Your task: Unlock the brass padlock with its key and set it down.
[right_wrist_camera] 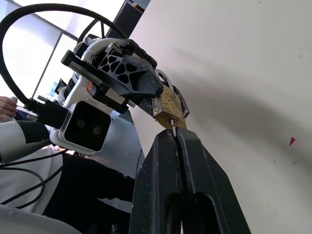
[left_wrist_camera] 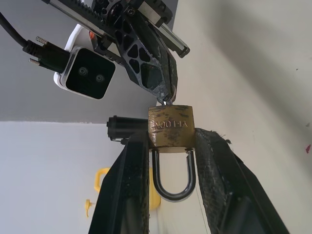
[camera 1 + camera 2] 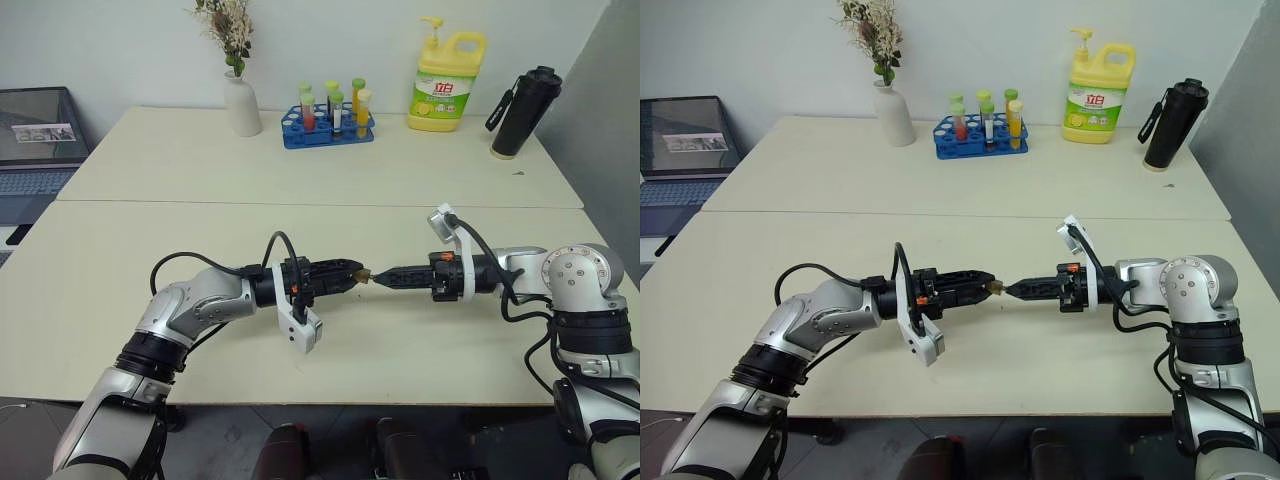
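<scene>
The left fingers surround the padlock's shackle, so next the right gripper leaves the key and takes the padlock's body [image 3: 361, 275] to free the left gripper.
The brass padlock [image 2: 170, 130] is held above the table between my two arms. My left gripper [image 2: 171, 141] is shut on its golden body, one finger [image 2: 127, 185] on each side. The silvery shackle [image 2: 173, 187] hangs between those fingers, and only one of its legs enters the body, the other's notched end being out. My right gripper [image 1: 175, 137] comes from the opposite side, shut on the key [image 1: 173, 130], whose tip sits in the keyhole at the padlock's [image 1: 170, 103] end. In the head view the left gripper [image 3: 345, 274], the padlock [image 3: 363, 275] and the right gripper [image 3: 385, 277] meet tip to tip.
Along the table's far edge stand a white vase [image 3: 241, 103], a blue rack of tubes [image 3: 328, 125], a yellow detergent bottle [image 3: 447, 85] and a black bottle [image 3: 523, 112]. A laptop [image 3: 35, 140] sits at the far left. Below the hands lies bare table [image 3: 400, 340].
</scene>
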